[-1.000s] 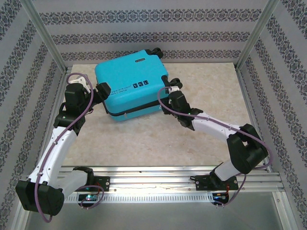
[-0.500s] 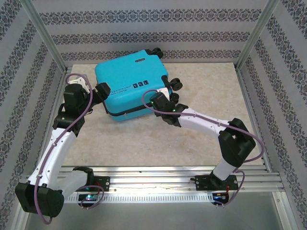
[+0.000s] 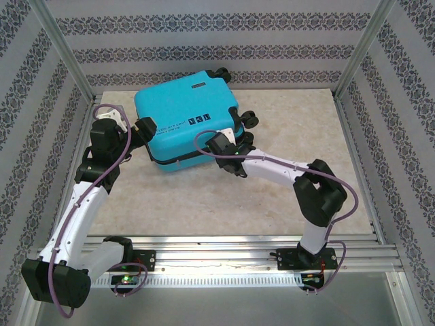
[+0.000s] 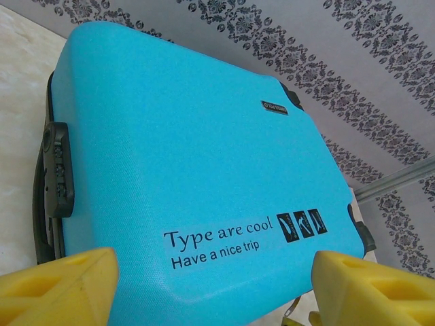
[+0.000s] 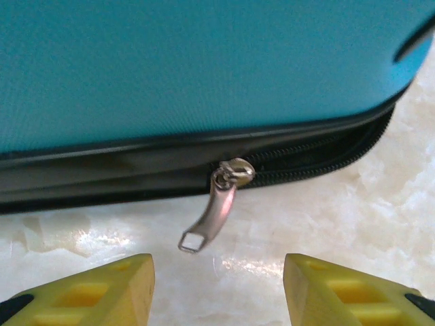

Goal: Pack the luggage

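Observation:
The zipper pull's loose end hangs past my right fingertips, so next I reach deeper and grip the pull [image 5: 215, 212] by that end before drawing it along.
The luggage [image 3: 183, 117] is a turquoise hard-shell suitcase lying flat and closed at the back left of the table. My left gripper [image 3: 145, 128] is open at its left corner; in the left wrist view the yellow fingers [image 4: 58, 288] flank the printed shell [image 4: 190, 149] without touching it. My right gripper [image 3: 216, 142] is open at the suitcase's front edge. In the right wrist view a silver zipper pull [image 5: 216, 210] hangs from the black zipper band [image 5: 102, 173], just ahead of the gap of the right gripper [image 5: 219, 292], under the shell [image 5: 204, 61].
Black wheels [image 3: 248, 121] stick out on the suitcase's right side, and a black side handle [image 4: 56, 170] on its left. Patterned walls and metal posts [image 3: 353, 61] close in the table. A metal rail [image 3: 217, 248] runs along the near edge.
My right arm has swung left along the suitcase's front edge, from the right corner by the wheels to the zipper pull. The left arm and the suitcase have stayed put.

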Tool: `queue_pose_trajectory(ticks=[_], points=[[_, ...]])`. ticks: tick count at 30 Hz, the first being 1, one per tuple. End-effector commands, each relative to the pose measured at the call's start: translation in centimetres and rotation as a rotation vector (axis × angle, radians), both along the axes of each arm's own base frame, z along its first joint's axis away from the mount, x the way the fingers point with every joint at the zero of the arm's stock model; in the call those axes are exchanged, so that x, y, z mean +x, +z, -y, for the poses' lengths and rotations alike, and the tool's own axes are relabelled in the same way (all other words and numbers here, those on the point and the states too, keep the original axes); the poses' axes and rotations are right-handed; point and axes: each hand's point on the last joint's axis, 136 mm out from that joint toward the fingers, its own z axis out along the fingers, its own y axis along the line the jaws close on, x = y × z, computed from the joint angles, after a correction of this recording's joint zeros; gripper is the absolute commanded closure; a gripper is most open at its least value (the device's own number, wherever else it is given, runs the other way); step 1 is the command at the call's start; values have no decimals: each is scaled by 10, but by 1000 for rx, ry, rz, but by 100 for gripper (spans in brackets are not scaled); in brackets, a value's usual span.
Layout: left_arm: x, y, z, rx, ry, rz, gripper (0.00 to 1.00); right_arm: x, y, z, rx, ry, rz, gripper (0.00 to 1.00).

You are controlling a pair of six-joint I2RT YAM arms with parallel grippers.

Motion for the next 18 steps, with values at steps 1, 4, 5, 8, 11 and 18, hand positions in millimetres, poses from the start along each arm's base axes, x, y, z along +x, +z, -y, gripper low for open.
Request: queue_pose_trajectory(ticks=[1,4,5,8,11,18], points=[[0,3,3,-6,-12,19,25,5,0,-5,-32,-9,7,47],[-1,4,3,-4,-12,20,25,10,-4,-4,-63,-25,4,47],[-1,5,3,-3,-13,23,25,12,-4,-4,-72,-29,5,47],[-1,3,3,-4,-11,20,25,14,-5,-4,-85,-37,7,50],[0,3,3,-6,-13,17,25,16,-7,-4,-98,-36,7,54],[0,4,4,-8,-15,19,25,17,-14,0,-110,-39,0,65]])
